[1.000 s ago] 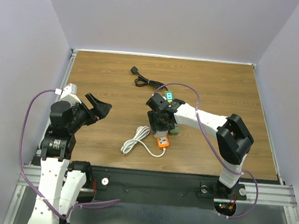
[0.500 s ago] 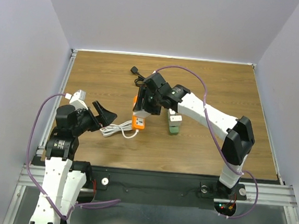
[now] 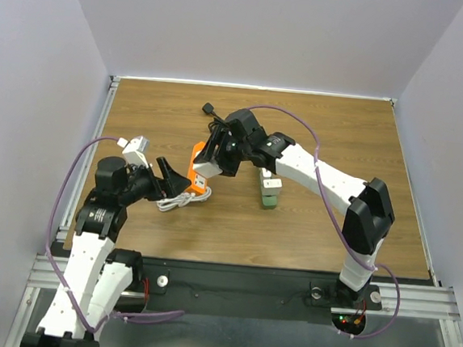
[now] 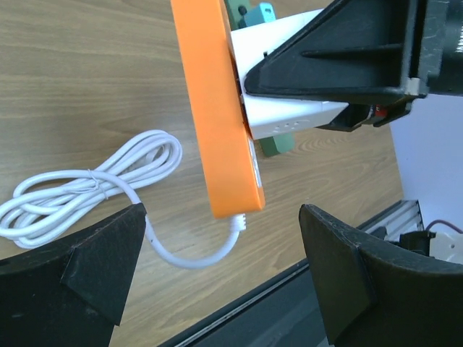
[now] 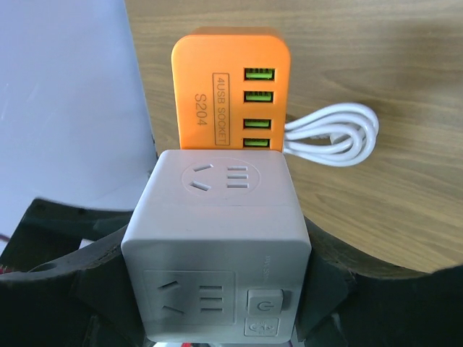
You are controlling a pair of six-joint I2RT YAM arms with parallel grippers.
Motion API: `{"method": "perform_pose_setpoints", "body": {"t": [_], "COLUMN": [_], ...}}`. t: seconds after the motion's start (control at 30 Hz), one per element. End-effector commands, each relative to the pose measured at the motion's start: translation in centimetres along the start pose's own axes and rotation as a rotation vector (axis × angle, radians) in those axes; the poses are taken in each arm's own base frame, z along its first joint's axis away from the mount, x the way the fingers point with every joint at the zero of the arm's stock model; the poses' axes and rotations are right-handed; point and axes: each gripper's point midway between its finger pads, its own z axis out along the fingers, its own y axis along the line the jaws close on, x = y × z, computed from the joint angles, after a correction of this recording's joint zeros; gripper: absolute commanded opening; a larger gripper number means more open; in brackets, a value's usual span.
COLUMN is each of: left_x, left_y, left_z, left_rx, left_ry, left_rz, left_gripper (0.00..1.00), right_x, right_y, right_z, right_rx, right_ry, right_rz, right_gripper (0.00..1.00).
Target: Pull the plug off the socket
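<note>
I will use my right gripper to set the white cube adapter, now shut in its fingers, down near the table's side edge farthest from the orange strip [image 3: 373, 187].
My right gripper [image 3: 215, 162] is shut on a white cube adapter [image 5: 217, 253]. The cube is joined to an orange USB socket strip [image 3: 194, 169] that hangs off the table with it; the strip also shows in the right wrist view [image 5: 231, 94]. My left gripper [image 3: 174, 181] is open, and the strip's lower end [image 4: 235, 195] sits just beyond its spread fingers [image 4: 108, 253] without touching them. The dark-green socket [image 3: 270, 200] lies right of centre with a white plug [image 3: 272, 183] on it. Its outlets are hidden.
The orange strip's white cord [image 3: 182, 201] lies coiled on the table under the left gripper and shows in the left wrist view [image 4: 87, 184]. A thin black cord [image 3: 219, 124] lies coiled at the back. The table's near edge is a black rail [image 3: 246, 280].
My right gripper lifted the cube and orange strip off the table and carried them left and back, dragging the white cord. My left gripper moved right towards the strip.
</note>
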Motion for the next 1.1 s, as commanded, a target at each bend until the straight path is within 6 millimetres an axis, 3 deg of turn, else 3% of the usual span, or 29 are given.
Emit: {"method": "perform_pose_setpoints", "body": {"t": [0.0,0.13,0.27,0.37,0.57,0.63,0.7,0.8,0.83,0.9,1.07], "left_x": [-1.3,-2.3,-2.3,-2.3,-0.8,-0.4,-0.1,0.2,0.2,0.0,-0.8], "left_y": [-0.9,-2.0,-0.8,-1.3,-2.3,-2.6,-2.5,-2.4,-2.4,-2.1,-0.9], "left_z": [1.0,1.9,3.3,3.9,5.0,5.2,5.5,5.6,5.6,5.5,5.2], "left_rx": [0.026,0.027,-0.034,-0.006,0.035,0.051,0.049,0.054,0.054,0.034,-0.049], "left_ry": [0.01,0.006,0.035,0.043,0.108,0.121,0.131,0.141,0.141,0.127,0.075], "left_rz": [0.087,0.132,0.147,0.152,0.147,0.149,0.146,0.146,0.144,0.145,0.13], "left_gripper": [0.99,0.99,0.99,0.99,0.99,0.93,0.84,0.44,0.22,0.02,0.0], "right_x": [-0.4,-0.4,-0.1,0.0,0.2,0.0,-0.2,0.0,-0.1,-0.2,-0.6], "right_y": [6.5,6.1,6.6,6.8,6.8,7.0,7.3,7.2,7.1,6.9,5.8], "right_z": [-3.2,-3.1,-3.4,-3.7,-3.3,-3.3,-3.5,-3.4,-3.4,-3.6,-4.0], "right_rx": [-0.237,-0.229,-0.251,-0.261,-0.264,-0.269,-0.275,-0.274,-0.27,-0.268,-0.237], "right_ry": [-0.001,-0.005,0.009,0.014,0.022,0.015,0.006,0.014,0.009,0.0,-0.041], "right_rz": [-0.014,-0.01,-0.025,-0.046,-0.044,-0.046,-0.047,-0.052,-0.049,-0.051,-0.033], "right_gripper": [0.0,0.0,0.0,0.0,0.0,0.0,0.01,0.0,0.0,0.0,0.01]}}
